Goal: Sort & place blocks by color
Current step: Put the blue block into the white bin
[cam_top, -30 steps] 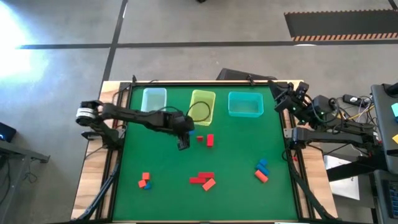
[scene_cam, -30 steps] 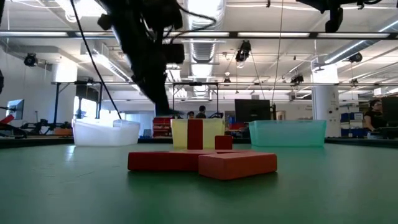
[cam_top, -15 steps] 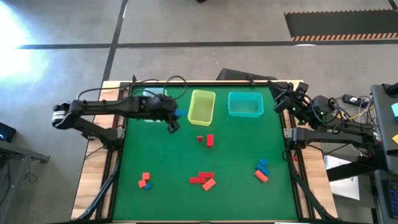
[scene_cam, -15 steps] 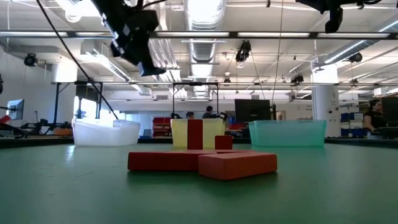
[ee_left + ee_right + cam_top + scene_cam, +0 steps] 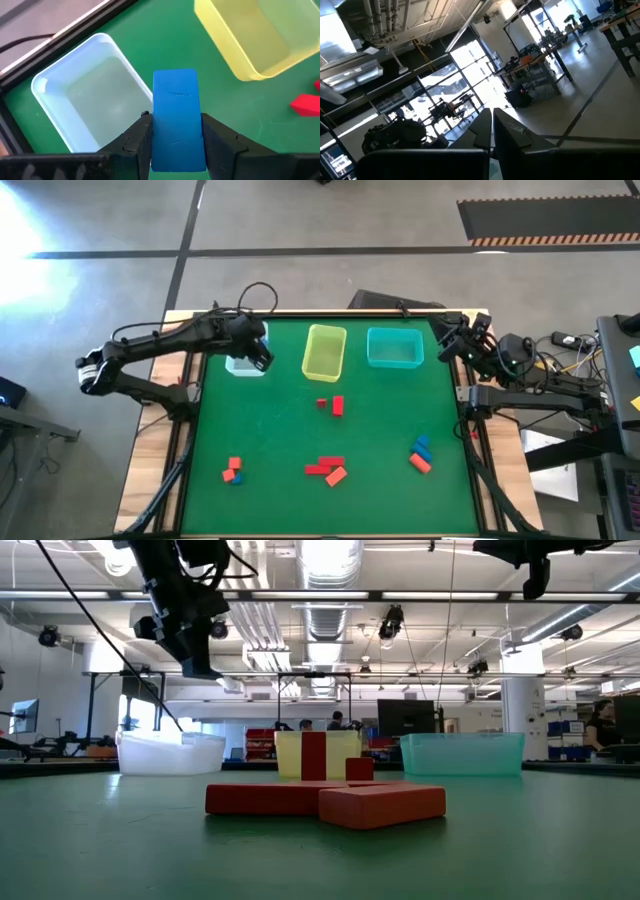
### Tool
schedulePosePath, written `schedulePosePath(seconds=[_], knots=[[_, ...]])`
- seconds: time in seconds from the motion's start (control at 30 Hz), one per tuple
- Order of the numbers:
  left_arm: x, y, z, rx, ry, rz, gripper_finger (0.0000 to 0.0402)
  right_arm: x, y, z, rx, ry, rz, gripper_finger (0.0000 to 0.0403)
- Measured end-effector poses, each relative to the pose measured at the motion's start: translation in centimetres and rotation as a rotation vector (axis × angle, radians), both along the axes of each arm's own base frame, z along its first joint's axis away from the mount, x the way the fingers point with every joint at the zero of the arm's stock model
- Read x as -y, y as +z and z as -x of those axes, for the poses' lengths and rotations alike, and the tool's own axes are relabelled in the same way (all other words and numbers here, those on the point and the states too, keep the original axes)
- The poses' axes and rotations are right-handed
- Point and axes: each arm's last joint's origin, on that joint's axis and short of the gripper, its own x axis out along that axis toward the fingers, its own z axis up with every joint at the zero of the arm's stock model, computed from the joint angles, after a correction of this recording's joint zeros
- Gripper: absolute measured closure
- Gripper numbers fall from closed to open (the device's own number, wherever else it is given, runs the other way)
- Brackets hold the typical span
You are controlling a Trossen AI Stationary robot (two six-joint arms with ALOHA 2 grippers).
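Note:
The robot's left gripper should release the blue bar block inside the clear-bluish bin (image 5: 248, 362) (image 5: 116, 112) next to the yellow bin.
My left gripper (image 5: 258, 357) hangs over the clear-bluish bin (image 5: 238, 367) at the table's far left, shut on a blue bar block (image 5: 178, 120). The low view shows it high above the table (image 5: 196, 662). The wrist view has the bin (image 5: 85, 95) below the block. Other red, orange and blue blocks are on the green mat: two red ones (image 5: 337, 405), a near-middle cluster (image 5: 327, 471), a near-left group (image 5: 233, 471) and a near-right group (image 5: 421, 455). My right gripper (image 5: 446, 343) waits shut at the far right edge. My left gripper pinches the blue bar by its two long sides, near its lower end (image 5: 178, 150), one finger (image 5: 140, 137) on each side. The fingers lie along the bar, coming from above. The bar is lifted clear and sticks out past the fingertips over the bin.
The yellow bin (image 5: 324, 352) and the teal bin (image 5: 394, 347) stand next to the clear one along the far edge. In the low view a red bar (image 5: 265, 798) and an orange block (image 5: 382, 804) lie close in front. Green mat between the block groups is open.
My left gripper has travelled from the middle of the table, beside the two red blocks, toward the far left corner, rising as it went. It has stayed shut on the blue bar and now hangs over the clear-bluish bin.

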Motion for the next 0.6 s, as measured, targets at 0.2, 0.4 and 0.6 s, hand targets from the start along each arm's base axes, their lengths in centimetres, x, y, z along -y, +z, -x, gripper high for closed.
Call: schedulePosePath(seconds=[0.2, 0.4, 0.6], knots=[[-0.99, -0.23, 0.24, 0.0, 0.062, 0.011, 0.0275, 0.0, 0.0, -0.01, 0.001, 0.0, -0.001, 0.0394], [-0.94, -0.27, 0.54, 0.014, 0.132, 0.046, 0.0273, 0.0, -0.01, -0.02, 0.001, 0.0, -0.002, 0.0394], [-1.14, -0.8, 0.19, 0.007, 0.157, 0.063, 0.0271, 0.01, -0.06, -0.05, -0.003, 0.0, -0.003, 0.0394]])
